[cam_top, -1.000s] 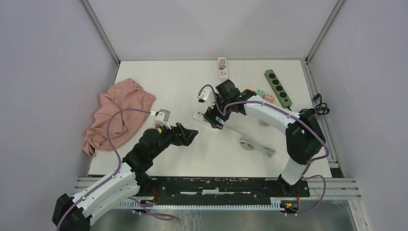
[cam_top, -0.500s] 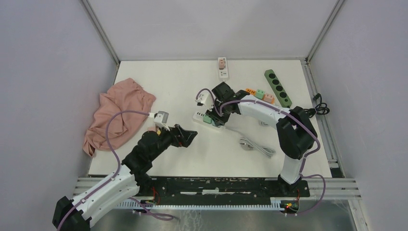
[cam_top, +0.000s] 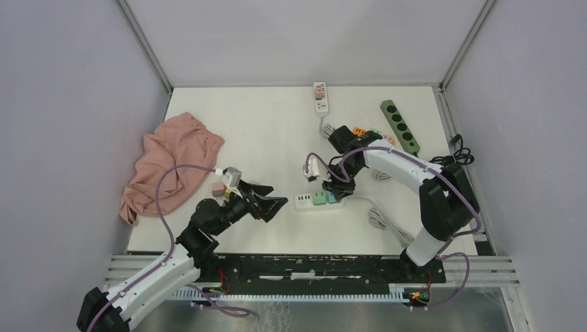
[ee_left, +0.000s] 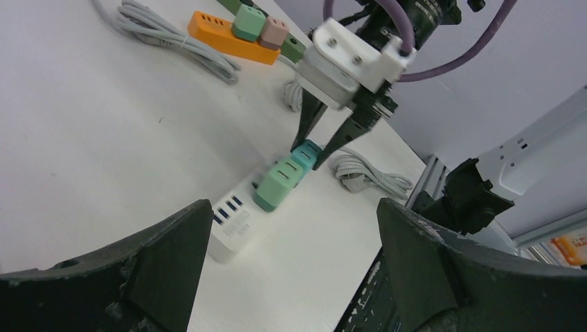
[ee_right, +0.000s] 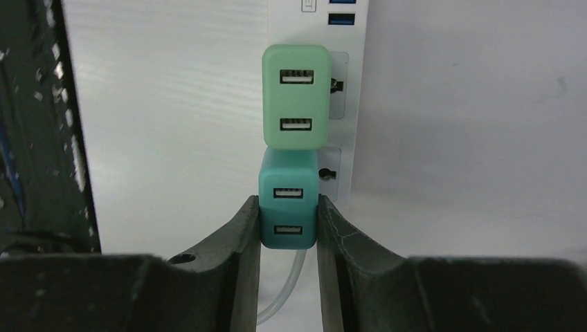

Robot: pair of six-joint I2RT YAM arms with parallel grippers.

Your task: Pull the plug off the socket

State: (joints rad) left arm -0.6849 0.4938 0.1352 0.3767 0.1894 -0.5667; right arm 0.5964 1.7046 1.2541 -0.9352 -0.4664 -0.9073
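The USB end of the socket strip is unheld, so my left gripper needs to clamp that end, but before it does, my right gripper will release the teal plug so that it can take the green plug point(cam_top: 319, 198).
A white socket strip point(cam_top: 302, 201) lies flat near the table's front, with a light green plug point(cam_top: 318, 198) and a teal plug point(cam_top: 331, 198) in it side by side. My right gripper point(cam_top: 335, 191) comes down from above, shut on the teal plug point(ee_right: 288, 200), one finger pressed on each side. The green plug point(ee_right: 297, 97) sits just past it on the strip point(ee_right: 344, 83). My left gripper point(cam_top: 274, 205) hovers to the strip's left, open and empty, facing the strip point(ee_left: 228, 225), whose plugs point(ee_left: 280, 181) show between its fingers.
A pink cloth point(cam_top: 169, 166) lies at the left. At the back right are a dark green strip point(cam_top: 400, 126), an orange strip point(cam_top: 360, 131) with plugs and a small white strip point(cam_top: 320, 97). The grey cable point(cam_top: 387, 225) coils right of the socket strip.
My right gripper has shut on the teal plug, and it and the socket strip now lie nearer the front and a little to the right. My left gripper has shifted slightly right.
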